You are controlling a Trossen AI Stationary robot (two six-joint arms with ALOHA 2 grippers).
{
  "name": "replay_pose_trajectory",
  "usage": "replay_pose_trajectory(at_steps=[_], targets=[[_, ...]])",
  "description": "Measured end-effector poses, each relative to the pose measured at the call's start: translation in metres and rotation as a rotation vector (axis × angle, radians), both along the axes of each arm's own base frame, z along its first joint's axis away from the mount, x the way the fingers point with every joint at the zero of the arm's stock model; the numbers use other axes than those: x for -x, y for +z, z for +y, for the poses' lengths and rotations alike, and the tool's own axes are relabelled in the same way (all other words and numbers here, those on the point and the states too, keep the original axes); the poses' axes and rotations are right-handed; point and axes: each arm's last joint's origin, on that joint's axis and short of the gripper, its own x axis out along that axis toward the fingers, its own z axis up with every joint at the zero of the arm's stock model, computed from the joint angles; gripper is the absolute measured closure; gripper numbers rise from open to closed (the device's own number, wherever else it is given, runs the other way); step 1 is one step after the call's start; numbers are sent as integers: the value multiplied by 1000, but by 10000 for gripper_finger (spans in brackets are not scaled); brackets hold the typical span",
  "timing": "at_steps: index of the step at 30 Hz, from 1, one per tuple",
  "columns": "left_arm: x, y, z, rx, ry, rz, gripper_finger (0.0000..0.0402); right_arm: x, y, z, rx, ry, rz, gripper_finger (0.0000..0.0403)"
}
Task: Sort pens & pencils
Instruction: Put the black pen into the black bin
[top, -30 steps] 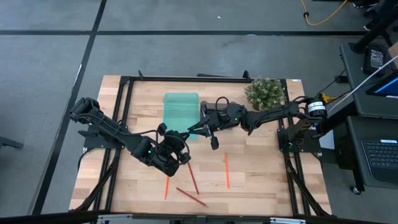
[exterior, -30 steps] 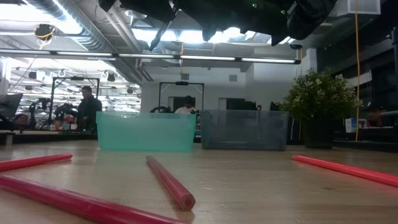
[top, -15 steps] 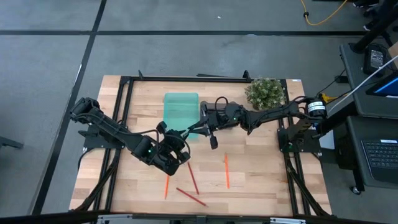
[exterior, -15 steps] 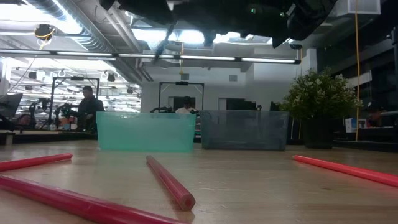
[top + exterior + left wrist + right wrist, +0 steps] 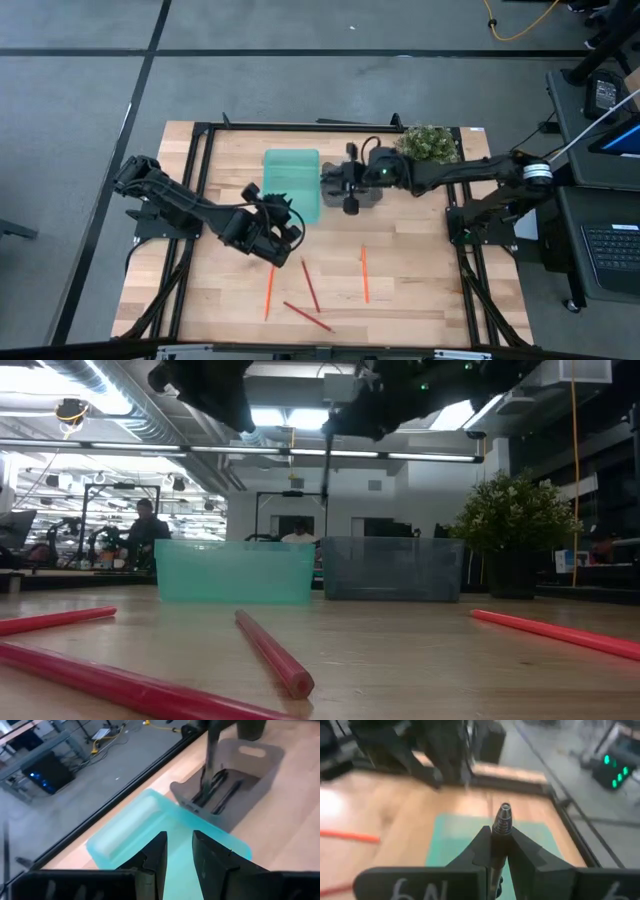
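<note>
Next, I drop the black pen from my right gripper in the middle of the grey bin (image 5: 349,184), among the other black pens.
My right gripper (image 5: 350,200) is over the grey bin (image 5: 372,200), shut on a black pen (image 5: 328,470) that hangs straight down toward the bin (image 5: 390,568). Other black pens (image 5: 220,795) lie inside the grey bin (image 5: 255,765). My left gripper (image 5: 278,228) hovers by the near left corner of the green bin (image 5: 290,175), narrowly open (image 5: 179,842), with nothing in it. Several pencils lie flat on the table: orange ones (image 5: 269,291) (image 5: 365,275), a dark red one (image 5: 310,285) and a red one (image 5: 307,316). My right gripper (image 5: 500,834) pinches the black pen between its two fingers, and one end of the pen (image 5: 504,815) sticks out a short way past them. The fingers lie across the pen. It is lifted clear and hangs upright, its lower end (image 5: 328,532) just above the grey bin's rim.
A potted plant (image 5: 428,148) stands at the far right corner, beside the grey bin. The green bin (image 5: 235,570) and grey bin stand side by side in the far middle. Black frame rails run along the table's edges. A person (image 5: 142,530) shows in the room beyond.
My right gripper has moved toward the far right, from over the green bin's right side to over the grey bin. Its pen has turned from slanting to upright and come lower. My left gripper has moved from above the pencils toward the far edge, to the green bin's corner.
</note>
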Motion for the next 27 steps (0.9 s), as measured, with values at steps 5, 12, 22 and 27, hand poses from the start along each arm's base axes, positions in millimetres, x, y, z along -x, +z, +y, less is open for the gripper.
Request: replay_pose_trajectory(at_steps=[5, 12, 22, 27], targets=[[2, -1, 6, 2, 33, 21, 317, 9, 22, -15, 5, -66, 225, 360], [0, -2, 20, 15, 78, 45, 317, 3, 44, -32, 16, -108, 524, 360], [7, -4, 33, 7, 120, 151, 317, -26, -7, -49, -8, -82, 862, 360], [10, -4, 37, -6, 137, 192, 317, -36, -31, -54, 2, -65, 922, 360]])
